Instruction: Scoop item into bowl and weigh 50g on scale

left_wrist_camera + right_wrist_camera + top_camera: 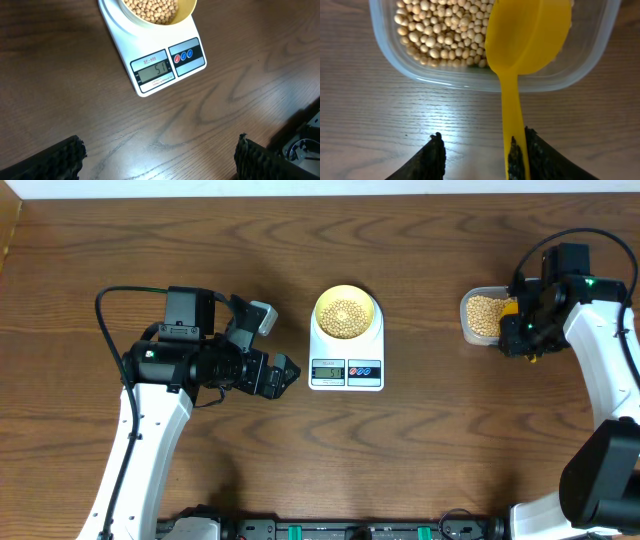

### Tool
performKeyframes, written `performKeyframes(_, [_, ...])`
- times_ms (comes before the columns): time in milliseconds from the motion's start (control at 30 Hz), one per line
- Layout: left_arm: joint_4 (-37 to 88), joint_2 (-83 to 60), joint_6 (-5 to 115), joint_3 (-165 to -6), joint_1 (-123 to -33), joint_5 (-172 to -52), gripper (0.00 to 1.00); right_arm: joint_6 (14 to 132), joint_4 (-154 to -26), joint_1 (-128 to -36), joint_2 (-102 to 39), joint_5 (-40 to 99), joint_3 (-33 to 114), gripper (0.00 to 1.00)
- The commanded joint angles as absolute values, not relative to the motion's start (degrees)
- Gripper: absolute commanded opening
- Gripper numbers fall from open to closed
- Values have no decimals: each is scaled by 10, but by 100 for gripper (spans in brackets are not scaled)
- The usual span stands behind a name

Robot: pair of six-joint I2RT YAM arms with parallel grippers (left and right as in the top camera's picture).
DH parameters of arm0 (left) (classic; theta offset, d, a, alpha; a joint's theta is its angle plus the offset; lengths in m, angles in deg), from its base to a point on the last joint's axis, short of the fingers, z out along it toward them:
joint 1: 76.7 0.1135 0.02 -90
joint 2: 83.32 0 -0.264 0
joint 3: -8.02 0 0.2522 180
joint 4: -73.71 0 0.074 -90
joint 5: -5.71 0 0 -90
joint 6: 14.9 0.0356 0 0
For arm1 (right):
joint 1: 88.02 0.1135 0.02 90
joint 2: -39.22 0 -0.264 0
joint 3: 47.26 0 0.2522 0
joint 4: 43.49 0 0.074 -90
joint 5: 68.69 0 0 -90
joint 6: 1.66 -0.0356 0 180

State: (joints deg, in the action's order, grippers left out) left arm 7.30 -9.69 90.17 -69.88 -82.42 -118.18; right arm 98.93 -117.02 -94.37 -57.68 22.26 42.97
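My right gripper needs to turn at the wrist and pinch the handle across its flat sides [513, 125], since the yellow scoop's handle has its broad side toward that open gripper.
The pale yellow bowl [320, 308] sits on the white scale [346, 352], filled with beige beans [347, 314]. In the left wrist view the scale [120, 35] shows 51 on its display [156, 71]. My left gripper [280, 343] hovers just left of the scale, open wide with nothing between its fingers [60, 160]. My right gripper [482, 150] is open at the clear tub [470, 82] of beans [440, 30]. The yellow scoop [527, 35] lies bowl-down across the tub's rim, its handle leaning on one of the fingers [540, 160], with a gap to the other.
The clear tub [483, 317] stands at the right, beside the right arm. The scale's three buttons [182, 56] face the front edge of the table. Bare wood [420, 440] lies between scale and tub and along the front.
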Motion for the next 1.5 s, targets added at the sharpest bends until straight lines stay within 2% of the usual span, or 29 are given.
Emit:
performKeyframes(0, [71, -95, 905, -696, -821, -1177, 98, 986, -1171, -940, -577, 198, 428, 49])
performKeyframes(200, [71, -95, 905, -696, -821, -1177, 98, 986, -1171, -941, -577, 198, 428, 49])
performKeyframes(233, [71, -95, 905, -696, -821, -1177, 98, 986, -1171, -941, -577, 197, 428, 46])
performKeyframes(400, [71, -95, 905, -696, -821, -1177, 98, 986, -1170, -941, -577, 198, 428, 11])
performKeyframes(467, [71, -95, 905, -696, -821, -1177, 98, 986, -1170, -941, -577, 198, 428, 4])
performKeyframes(500, [71, -95, 905, -696, -821, -1177, 98, 986, -1171, -941, -577, 198, 428, 4])
performKeyframes(533, [71, -95, 905, -696, -821, -1177, 98, 986, -1171, -941, -577, 197, 428, 6])
performKeyframes(567, [71, -95, 905, -696, -821, -1177, 98, 986, -1172, -941, -577, 197, 428, 18])
performKeyframes(600, [71, -95, 905, -696, -821, -1177, 98, 983, -1172, -941, -576, 194, 428, 36])
performKeyframes(700, [71, -95, 905, -696, -821, -1177, 98, 949, -1173, -941, -576, 191, 428, 59])
performKeyframes(833, [71, -95, 905, -696, -821, -1177, 98, 909, -1189, -945, -576, 217, 428, 71])
performKeyframes(1000, [71, -95, 905, -696, -821, -1177, 98, 902, -1213, -995, -576, 342, 417, 71])
performKeyframes(1033, [71, -95, 905, -696, -821, -1177, 98, 901, -1198, -1027, -576, 417, 403, 70])
performKeyframes(1133, [71, -95, 905, -696, -821, -1177, 98, 901, -1167, -1070, -576, 530, 374, 69])
performKeyframes(1300, [71, -95, 905, -696, -821, -1177, 98, 901, -1121, -1105, -576, 584, 320, 74])
performKeyframes(1467, [71, -95, 905, -696, -821, -1177, 98, 892, -1049, -1106, -576, 649, 285, 74])
